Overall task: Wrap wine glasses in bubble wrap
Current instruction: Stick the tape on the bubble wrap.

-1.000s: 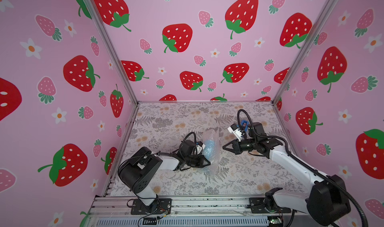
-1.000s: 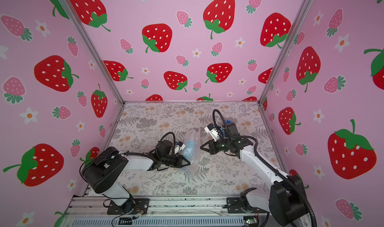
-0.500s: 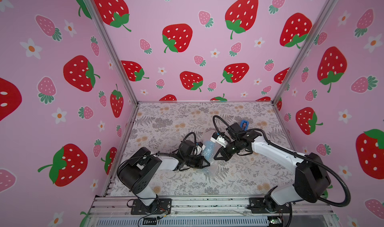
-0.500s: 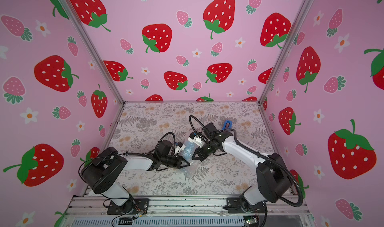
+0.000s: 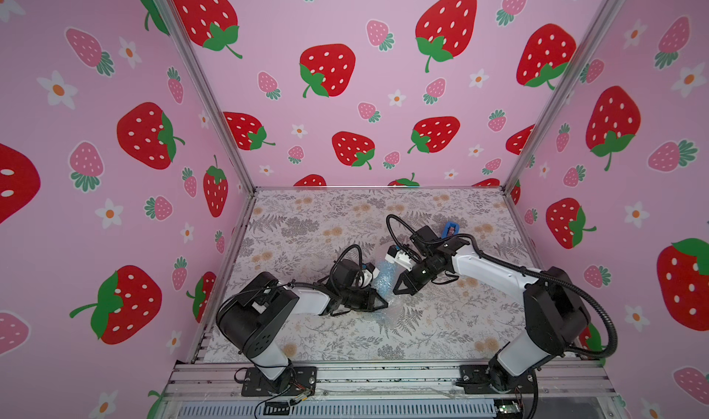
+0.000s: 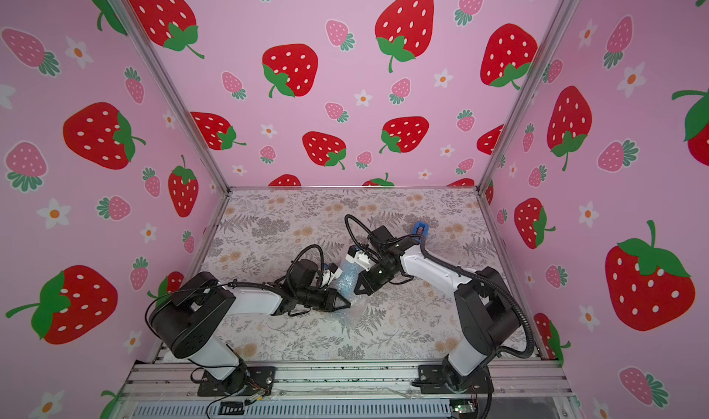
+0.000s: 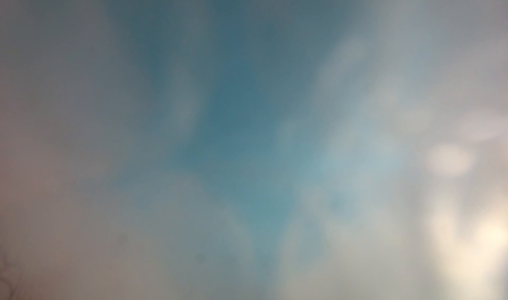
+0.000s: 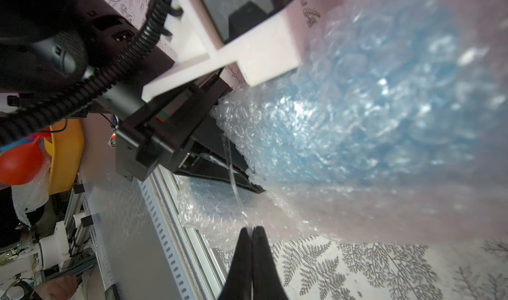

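Observation:
The thin clear strip sticks out from my right gripper's tips, so next my right gripper should move in, stick it onto the bubble wrap (image 8: 280, 207) next to my left gripper and let go.
The wine glass (image 5: 383, 279) (image 6: 347, 279), light blue, lies mid-table bundled in the shiny bubble wrap (image 8: 343, 136). My left gripper (image 5: 383, 305) (image 6: 346, 305) reaches in from the left and is shut on the wrap at the bundle's near end. My right gripper (image 5: 397, 289) (image 6: 357, 290) (image 8: 252, 228) sits just right of the bundle, its fingers pressed together on a thin clear strip (image 8: 233, 180) that runs up toward the left gripper. The left wrist view is only a blue and grey blur, its lens right against the wrap.
A small dark blue tape dispenser (image 5: 451, 229) (image 6: 421, 229) stands behind the right arm. Pink strawberry walls close three sides, and a metal rail (image 5: 383, 375) runs along the front edge. Loose bubble wrap trails onto the floral table (image 5: 307, 225) before the bundle.
My right gripper has swung left from beside the tape dispenser to the wrapped glass, staying shut. The left gripper and the bundle have hardly moved.

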`<control>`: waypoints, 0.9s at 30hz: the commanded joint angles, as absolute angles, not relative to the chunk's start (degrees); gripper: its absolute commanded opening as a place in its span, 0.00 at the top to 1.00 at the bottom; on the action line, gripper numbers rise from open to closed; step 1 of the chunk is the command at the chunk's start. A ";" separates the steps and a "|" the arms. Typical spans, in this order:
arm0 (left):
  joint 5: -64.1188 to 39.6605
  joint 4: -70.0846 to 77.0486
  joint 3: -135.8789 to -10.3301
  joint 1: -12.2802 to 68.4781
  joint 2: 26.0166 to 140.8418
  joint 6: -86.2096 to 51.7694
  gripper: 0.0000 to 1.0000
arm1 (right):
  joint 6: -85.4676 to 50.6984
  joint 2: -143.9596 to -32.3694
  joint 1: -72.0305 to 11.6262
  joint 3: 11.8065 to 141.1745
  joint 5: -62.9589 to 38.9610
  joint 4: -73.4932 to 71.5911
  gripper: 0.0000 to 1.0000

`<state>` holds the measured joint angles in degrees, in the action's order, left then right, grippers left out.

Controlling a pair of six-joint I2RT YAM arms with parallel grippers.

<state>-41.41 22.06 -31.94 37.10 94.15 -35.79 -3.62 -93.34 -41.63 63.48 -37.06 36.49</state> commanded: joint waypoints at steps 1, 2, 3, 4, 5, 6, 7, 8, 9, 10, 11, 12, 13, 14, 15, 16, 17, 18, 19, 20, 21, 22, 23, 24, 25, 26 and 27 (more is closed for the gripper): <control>-42.66 22.07 -31.71 36.99 94.06 -34.75 0.93 | -1.71 -94.90 -41.97 64.94 -37.09 37.13 1.00; -42.75 22.11 -31.69 36.97 94.04 -34.73 0.93 | -1.60 -95.38 -41.97 65.10 -37.00 37.09 1.00; -42.77 22.09 -31.66 36.99 94.05 -34.82 0.93 | -1.58 -95.81 -41.96 65.20 -36.87 37.16 1.00; -42.78 22.06 -31.80 37.00 94.05 -34.80 0.93 | -1.58 -96.18 -41.93 65.34 -36.98 37.16 1.00; -42.84 22.06 -31.73 36.97 94.09 -34.68 0.93 | -1.58 -96.56 -42.01 65.47 -36.94 37.14 1.00; -42.85 22.09 -31.74 36.92 94.09 -34.68 0.93 | -1.66 -96.80 -41.98 65.56 -36.69 37.17 1.00; -42.89 22.06 -31.75 36.95 94.06 -34.65 0.93 | -1.77 -97.10 -42.05 65.65 -36.48 37.12 1.00; -42.89 22.06 -31.74 36.92 94.07 -34.74 0.93 | -1.76 -97.52 -41.96 65.87 -36.45 37.12 1.00; -42.93 22.06 -31.75 36.99 94.12 -34.77 0.93 | -1.76 -97.85 -41.93 66.00 -36.56 37.19 1.00; -42.98 22.15 -31.76 36.98 94.05 -34.80 0.93 | -1.93 -98.32 -41.93 66.30 -36.56 37.30 1.00; -43.01 22.23 -31.75 37.00 94.06 -34.80 0.93 | -2.01 -98.75 -41.99 66.59 -36.56 37.55 1.00; -43.02 22.24 -31.73 37.00 94.00 -34.81 0.93 | -2.02 -99.19 -42.01 66.91 -36.64 37.76 1.00; -43.07 22.24 -31.73 37.05 93.80 -34.78 0.93 | -2.17 -99.52 -41.97 67.21 -36.57 38.02 1.00; -43.02 22.24 -31.75 37.00 93.70 -34.82 0.93 | -2.41 -99.81 -42.01 67.60 -36.39 38.37 1.00; -43.07 22.18 -31.75 37.00 93.69 -34.86 0.93 | -2.46 -100.10 -41.99 67.90 -36.30 38.74 1.00; -43.15 22.15 -31.88 37.00 93.69 -34.90 0.93 | -2.55 -100.24 -41.97 68.19 -36.43 39.04 1.00; -43.14 22.16 -31.88 37.05 93.69 -34.82 0.93 | -2.71 -100.28 -41.99 68.44 -36.43 39.18 1.00; -43.15 22.23 -31.84 37.06 93.69 -34.82 0.93 | -2.89 -100.38 -41.99 68.62 -36.32 39.43 1.00; -43.13 22.21 -31.82 37.12 93.74 -34.85 0.93 | -3.06 -100.49 -41.93 68.81 -36.13 39.72 1.00; -43.20 22.24 -31.96 37.09 93.83 -34.89 0.93 | -3.23 -100.58 -41.93 69.07 -36.00 39.88 1.00; -43.22 22.32 -31.94 37.11 93.78 -34.91 0.93 | -3.48 -100.82 -41.93 69.31 -35.66 40.08 1.00; -43.22 22.32 -31.98 37.16 93.78 -34.93 0.93 | -3.75 -100.97 -41.93 69.64 -35.44 40.41 1.00; -43.23 22.32 -32.00 37.18 93.78 -34.97 0.93 | -3.99 -101.28 -41.94 70.01 -35.29 40.64 1.00; -43.24 22.32 -31.99 37.18 93.74 -34.94 0.93 | -4.41 -101.51 -41.99 70.29 -35.17 40.86 1.00; -43.20 22.33 -32.07 37.18 93.69 -34.89 0.93 | -5.02 -101.75 -41.92 70.61 -34.99 41.02 1.00; -43.24 22.32 -32.06 37.18 93.61 -34.87 0.93 | -5.26 -102.06 -41.93 71.04 -34.98 41.42 1.00; -43.23 22.33 -31.99 37.18 93.60 -34.96 0.93 | -5.44 -102.20 -41.92 71.33 -35.19 41.57 1.00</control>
